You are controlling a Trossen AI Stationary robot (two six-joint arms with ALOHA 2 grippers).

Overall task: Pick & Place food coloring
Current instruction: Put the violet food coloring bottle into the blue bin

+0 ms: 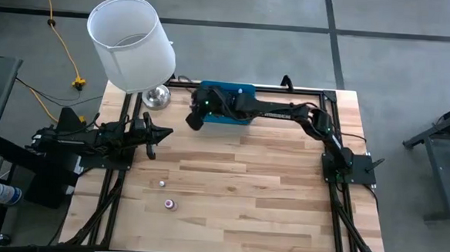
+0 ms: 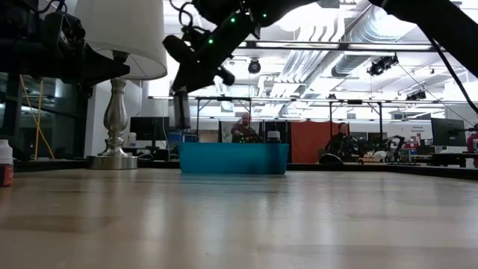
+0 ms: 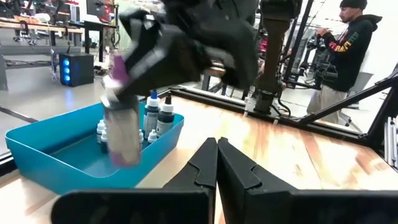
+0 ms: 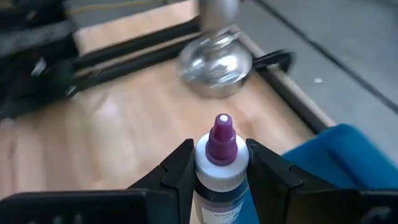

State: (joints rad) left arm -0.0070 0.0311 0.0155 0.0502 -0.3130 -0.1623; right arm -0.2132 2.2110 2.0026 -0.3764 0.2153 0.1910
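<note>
The food coloring bottle will go down in the blue tray's far corner (image 1: pixel 207 93) (image 4: pixel 346 159) nearest the lamp, set there by my right gripper.
My right gripper (image 1: pixel 194 118) is raised over the left end of the blue tray (image 1: pixel 226 103), shut on a food coloring bottle (image 4: pixel 221 155) with a purple cap and white collar. The left wrist view shows that bottle (image 3: pixel 121 124) hanging in front of the tray (image 3: pixel 62 162), where several more bottles (image 3: pixel 155 118) stand upright. Two small bottles (image 1: pixel 162 184) (image 1: pixel 170 205) stand loose on the wooden table toward its near side. My left gripper (image 1: pixel 156 136) waits shut at the table's left side, touching nothing. My right gripper pinches the bottle at its white collar (image 4: pixel 221 175), just under the purple cap, one finger (image 4: pixel 180 168) on each side. The fingers slant down from the table's right. The bottle hangs below them, cap up and a little tilted, lifted clear of tray and table.
A lamp with a white shade (image 1: pixel 133 44) and a shiny metal base (image 1: pixel 157 97) stands at the far left corner, close to the tray. Black frame rails (image 1: pixel 337 201) run along the table's sides. A person (image 3: pixel 345 56) stands beyond the table. Bare wood lies in the middle and near right.
</note>
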